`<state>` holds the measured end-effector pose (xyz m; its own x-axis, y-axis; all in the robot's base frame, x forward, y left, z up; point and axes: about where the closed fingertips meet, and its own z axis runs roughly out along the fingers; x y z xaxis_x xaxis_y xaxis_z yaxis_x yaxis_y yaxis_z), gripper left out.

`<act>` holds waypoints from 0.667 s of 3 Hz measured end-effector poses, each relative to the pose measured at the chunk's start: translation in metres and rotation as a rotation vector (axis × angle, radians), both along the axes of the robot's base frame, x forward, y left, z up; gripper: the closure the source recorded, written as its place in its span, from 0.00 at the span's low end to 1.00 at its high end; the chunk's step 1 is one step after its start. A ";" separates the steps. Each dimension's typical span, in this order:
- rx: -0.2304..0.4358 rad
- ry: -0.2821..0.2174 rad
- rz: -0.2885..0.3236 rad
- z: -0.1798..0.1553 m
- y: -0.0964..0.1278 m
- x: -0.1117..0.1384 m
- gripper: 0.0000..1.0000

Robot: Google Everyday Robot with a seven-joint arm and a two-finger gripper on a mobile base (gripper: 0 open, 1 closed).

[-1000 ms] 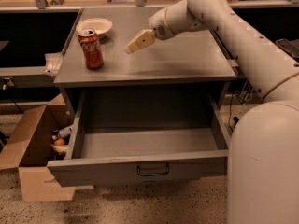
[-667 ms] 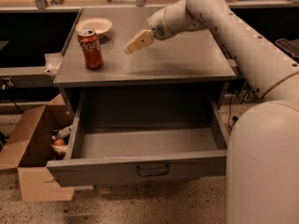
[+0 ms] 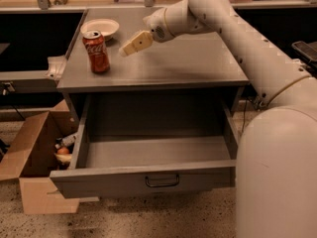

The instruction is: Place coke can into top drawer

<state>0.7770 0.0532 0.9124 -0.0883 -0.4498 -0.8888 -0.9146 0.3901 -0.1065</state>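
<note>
The coke can should be next for my gripper, which will close around the middle of its red side [image 3: 97,52], below the silver top.
The coke can [image 3: 96,51], red with white lettering and a silver top, stands upright on the grey cabinet top [image 3: 188,63] near its left edge. The gripper [image 3: 125,50] hangs over the cabinet top just right of the can, a short gap away, holding nothing. The top drawer [image 3: 148,177] is pulled fully out below, its inside bare, with a dark bar handle [image 3: 162,181] on its front panel.
A white bowl [image 3: 100,28] sits behind the can at the back left of the cabinet top. An open brown cardboard box [image 3: 34,157] with small items stands on the floor left of the drawer. My arm and base [image 3: 277,133] fill the right side.
The gripper has moved left, a little closer to the coke can. The can, bowl and drawer have not moved.
</note>
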 end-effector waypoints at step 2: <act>0.007 0.041 0.112 -0.012 0.049 -0.013 0.00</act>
<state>0.7637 0.1021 0.8999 -0.0745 -0.4527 -0.8886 -0.9560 0.2860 -0.0656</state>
